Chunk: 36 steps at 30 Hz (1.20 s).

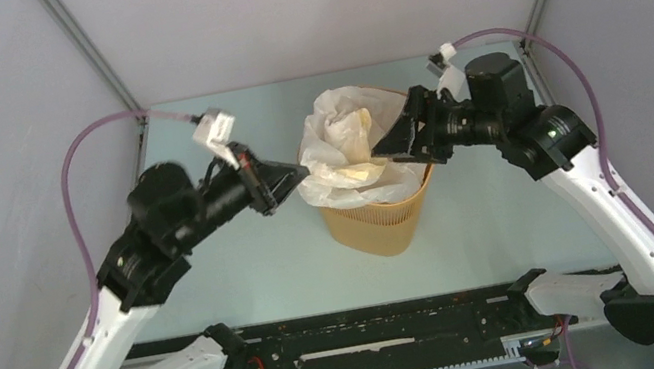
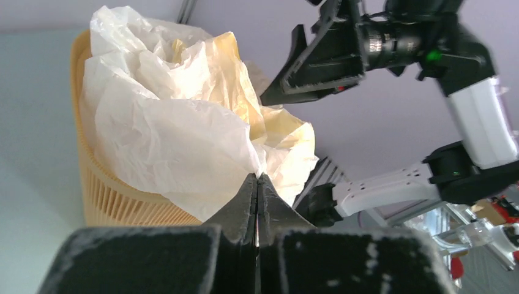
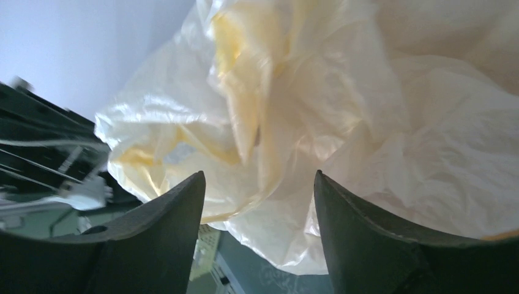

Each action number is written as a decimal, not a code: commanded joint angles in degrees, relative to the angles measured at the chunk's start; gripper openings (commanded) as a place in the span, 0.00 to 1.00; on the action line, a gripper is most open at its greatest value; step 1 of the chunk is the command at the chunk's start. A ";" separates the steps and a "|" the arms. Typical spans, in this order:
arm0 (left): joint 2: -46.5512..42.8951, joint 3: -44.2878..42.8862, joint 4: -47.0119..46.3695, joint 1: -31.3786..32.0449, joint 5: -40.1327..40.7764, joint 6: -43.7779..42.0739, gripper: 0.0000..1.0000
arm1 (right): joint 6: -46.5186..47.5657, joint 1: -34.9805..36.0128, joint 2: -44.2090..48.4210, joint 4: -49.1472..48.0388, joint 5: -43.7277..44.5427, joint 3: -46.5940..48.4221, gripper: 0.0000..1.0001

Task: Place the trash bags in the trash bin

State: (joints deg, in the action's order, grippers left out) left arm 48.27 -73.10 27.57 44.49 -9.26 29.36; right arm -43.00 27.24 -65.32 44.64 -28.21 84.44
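Observation:
Next, I take the trash bag by its yellow edge [image 1: 359, 172] with my right gripper and pull it away from my left gripper, because the bag's opening lies bunched shut.
The orange-yellow trash bin [image 1: 380, 221] stands mid-table. The crinkly cream-white trash bag [image 1: 346, 140] sits bunched in its mouth, sticking up above the rim and hanging over the near-left side. My left gripper [image 1: 294, 182] is at the bag's left edge. In the left wrist view the gripper [image 2: 257, 177] is shut, with a fold of the bag [image 2: 171, 122] pinched at its tips beside the bin [image 2: 110, 196]. My right gripper [image 1: 390, 148] is at the bag's right side. In the right wrist view it [image 3: 258, 177] is open, with the bag [image 3: 318, 92] bulging just beyond the fingertips.
Grey enclosure walls with metal corner posts [image 1: 92, 53] stand close on the left, back and right. The arm bases and a black rail [image 1: 370, 334] run along the near edge. Purple cables [image 1: 76, 168] loop above each arm.

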 commanded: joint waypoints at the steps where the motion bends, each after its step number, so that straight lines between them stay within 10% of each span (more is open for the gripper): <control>1: -9.21 11.42 -19.00 -0.19 -1.09 5.32 0.00 | -6.78 -1.53 2.74 -6.59 -1.00 -1.13 0.78; 16: -13.19 22.21 -18.47 -0.19 -4.94 5.13 0.00 | -5.71 6.76 0.03 -13.36 0.82 -6.15 0.66; 28: -19.97 23.33 -14.33 -0.19 10.27 6.49 0.00 | 13.96 -4.53 -1.64 -2.20 4.81 2.73 0.85; 36: -19.76 23.82 -15.70 -0.12 7.17 7.03 0.00 | 14.08 3.94 -9.73 -6.80 16.19 -1.99 0.25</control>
State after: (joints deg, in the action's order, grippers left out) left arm 27.64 -50.33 13.93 44.49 -1.65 35.22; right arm -31.46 24.84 -70.28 40.47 -20.95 84.95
